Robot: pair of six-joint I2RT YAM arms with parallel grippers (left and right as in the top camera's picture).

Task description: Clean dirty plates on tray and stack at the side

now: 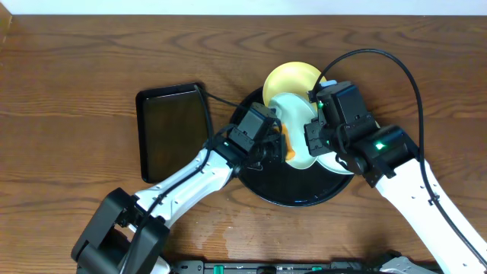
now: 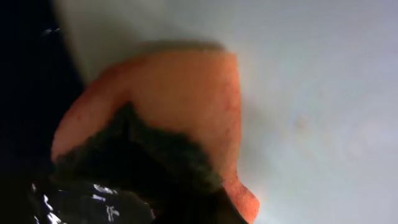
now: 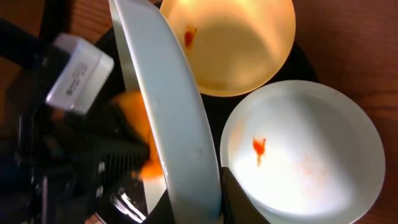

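Note:
My left gripper needs to release the sponge near the middle of the rectangular black tray (image 1: 186, 140), a little toward the round tray.
My right gripper (image 1: 313, 128) (image 3: 193, 202) is shut on the rim of a pale mint-white plate (image 1: 293, 122) (image 3: 171, 106) and holds it tilted on edge over the round black tray (image 1: 297, 186). My left gripper (image 1: 275, 148) is shut on an orange sponge (image 1: 288, 144) (image 2: 180, 106) with a dark scouring side. The sponge is pressed against that plate's face (image 2: 311, 93). A pale yellow plate (image 1: 293, 78) (image 3: 230, 46) with an orange smear lies at the tray's far edge. A second mint-white plate (image 1: 335, 164) (image 3: 305, 155) with an orange smear lies on the tray under my right arm.
A smaller rectangular black tray (image 1: 171, 129) sits left of the round tray, with nothing on it. A black cable runs over its far right corner. Both arms cross over the round tray. Brown wooden table lies all around.

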